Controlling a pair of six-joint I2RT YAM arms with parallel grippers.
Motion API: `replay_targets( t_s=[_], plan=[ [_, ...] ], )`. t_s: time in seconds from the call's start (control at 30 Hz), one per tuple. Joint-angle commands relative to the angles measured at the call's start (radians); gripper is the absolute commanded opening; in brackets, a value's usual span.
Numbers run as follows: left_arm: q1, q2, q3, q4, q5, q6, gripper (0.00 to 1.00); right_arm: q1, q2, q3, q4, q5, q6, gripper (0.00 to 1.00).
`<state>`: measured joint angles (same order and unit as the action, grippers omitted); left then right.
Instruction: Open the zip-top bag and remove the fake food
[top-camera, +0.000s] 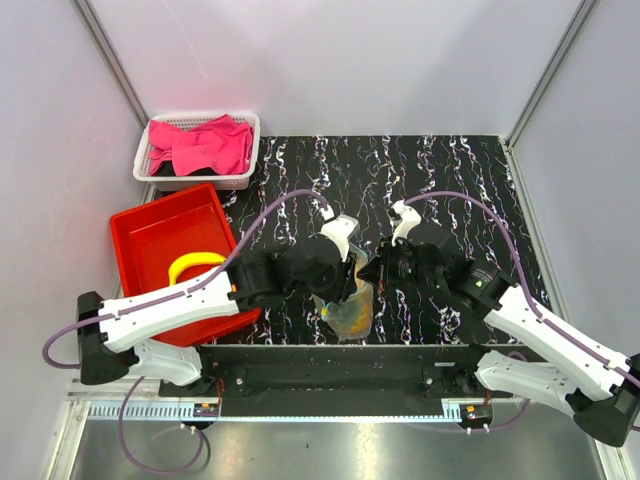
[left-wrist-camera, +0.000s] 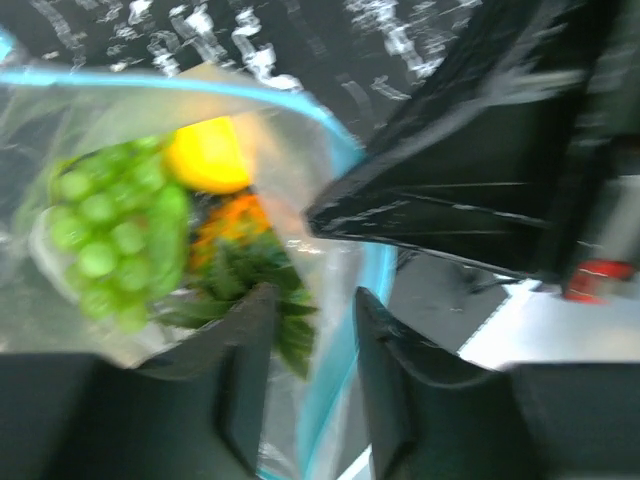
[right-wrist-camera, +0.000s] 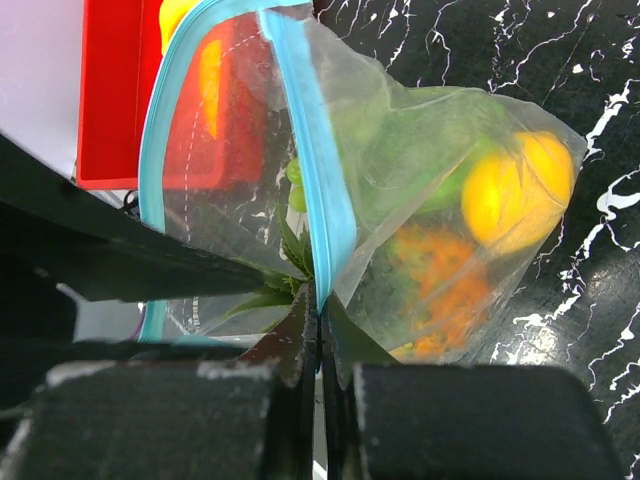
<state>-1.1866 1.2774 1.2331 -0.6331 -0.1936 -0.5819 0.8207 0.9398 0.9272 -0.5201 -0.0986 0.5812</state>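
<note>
The light blue strip is between my left gripper's fingers, so I will open them, move inside the bag and grab the bumpy orange piece by its leaves (left-wrist-camera: 246, 275).
The clear zip-top bag (top-camera: 351, 308) hangs between my two grippers at the table's near edge, its light blue zip strip (right-wrist-camera: 312, 170) parted into a wide loop. My right gripper (right-wrist-camera: 320, 297) is shut on one side of that strip. The jaws of my left gripper (left-wrist-camera: 313, 296) stand narrowly apart, with the other side of the strip (left-wrist-camera: 335, 390) running down the gap between them. The fake food lies inside the bag: green grapes (left-wrist-camera: 110, 230), a yellow fruit (right-wrist-camera: 515, 190), a bumpy orange piece (right-wrist-camera: 440, 285) and dark green leaves (left-wrist-camera: 250, 275).
A red bin (top-camera: 165, 235) holding a yellow banana (top-camera: 195, 265) stands on the left, close to my left arm. Behind it sits a white basket (top-camera: 190, 182) with pink cloth (top-camera: 205, 145). White walls enclose the black marbled table (top-camera: 450, 180).
</note>
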Motion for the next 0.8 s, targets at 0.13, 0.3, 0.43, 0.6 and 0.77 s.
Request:
replay_targets(
  t_s=[0.13,0.3,0.43,0.6,0.77],
  plan=[
    [-0.004,0.017,0.062,-0.059,-0.138,-0.010,0.37,0.001,-0.039,0.019,0.025,-0.024,0.002,0.00],
    [-0.004,0.049,0.072,-0.068,-0.106,-0.012,0.41,0.003,-0.036,0.022,0.025,-0.023,-0.003,0.00],
    [-0.004,0.100,0.091,-0.076,-0.044,-0.002,0.54,0.001,-0.033,0.018,0.026,-0.023,-0.006,0.00],
    [-0.002,0.115,0.065,-0.076,-0.044,-0.015,0.60,0.001,-0.033,0.021,0.026,-0.020,-0.012,0.00],
    [-0.004,0.145,0.042,-0.074,-0.043,-0.021,0.59,0.001,-0.026,0.018,0.028,-0.020,-0.017,0.00]
  ],
)
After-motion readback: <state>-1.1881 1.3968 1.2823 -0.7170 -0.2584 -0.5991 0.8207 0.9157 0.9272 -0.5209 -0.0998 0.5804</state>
